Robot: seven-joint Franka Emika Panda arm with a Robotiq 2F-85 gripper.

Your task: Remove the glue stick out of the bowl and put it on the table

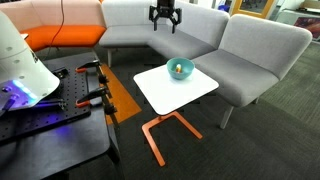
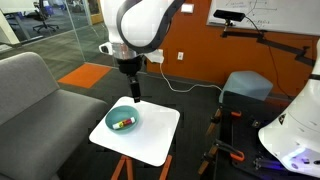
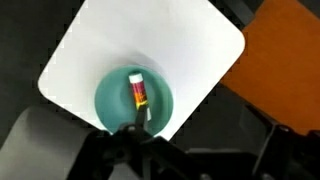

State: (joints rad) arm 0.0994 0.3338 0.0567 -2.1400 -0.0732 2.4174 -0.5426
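The robot's gripper should next move down to the glue stick in the teal bowl and close on the yellow part of its body (image 1: 179, 69) (image 3: 142, 102).
The teal bowl (image 1: 180, 69) stands near one corner of the white table top (image 1: 165, 92). It shows in both exterior views, and the small orange-red glue stick (image 2: 122, 124) lies inside it (image 2: 123, 118). In the wrist view the glue stick (image 3: 138, 92) lies across the middle of the bowl (image 3: 112, 100) on the table (image 3: 160, 45). My gripper (image 1: 166, 22) hangs well above the bowl, open and empty. In an exterior view it (image 2: 131, 94) is just above the bowl's far rim. In the wrist view its dark fingers (image 3: 203, 135) are spread, one tip over the bowl's edge.
A grey sofa (image 1: 240, 50) wraps round the table's far side. A black workbench (image 1: 55, 120) with orange clamps stands beside the table. The table's orange frame (image 1: 165, 130) rests on dark carpet. An orange floor patch (image 3: 285, 70) lies next to the table.
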